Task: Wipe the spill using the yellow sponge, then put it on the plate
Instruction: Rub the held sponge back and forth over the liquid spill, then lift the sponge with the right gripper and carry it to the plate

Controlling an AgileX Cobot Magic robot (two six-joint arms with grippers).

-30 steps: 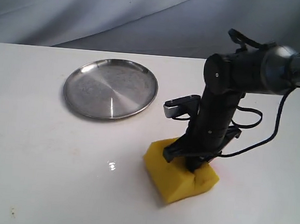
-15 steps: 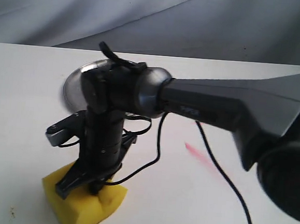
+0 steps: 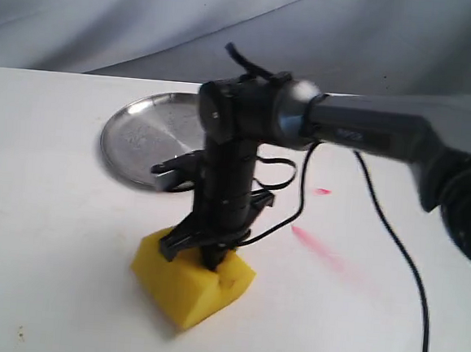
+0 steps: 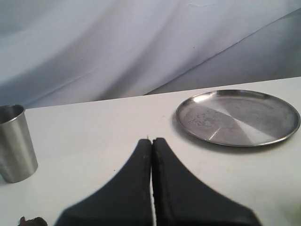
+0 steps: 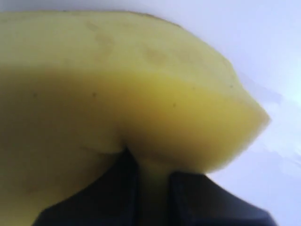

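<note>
The robot's right gripper should release the yellow sponge on the steel plate, just off the plate's middle (image 3: 192, 131) toward the plate's right rim.
The yellow sponge (image 3: 187, 290) rests on the white table in front of the plate (image 3: 139, 139), its top dented. My right gripper (image 3: 206, 255) points straight down and is shut on the sponge's upper edge. In the right wrist view the sponge (image 5: 141, 89) fills the picture, with foam squeezed between the black fingers (image 5: 117, 188). No amber puddle or wet smear shows; the sponge covers the spot where a glint lay. My left gripper (image 4: 151, 142) hovers over bare table, shut and empty, with the steel plate (image 4: 237, 117) ahead of it.
Pink-red streaks (image 3: 327, 252) mark the table to the right of the sponge. A steel cup (image 4: 16, 143) stands near the left gripper. The right arm and its cable (image 3: 394, 237) cross above the table and hide part of the plate.
The right gripper dragged the sponge far to the left across the glinting wet spot, then part of the way back right. The pink streaks came into sight behind it.
</note>
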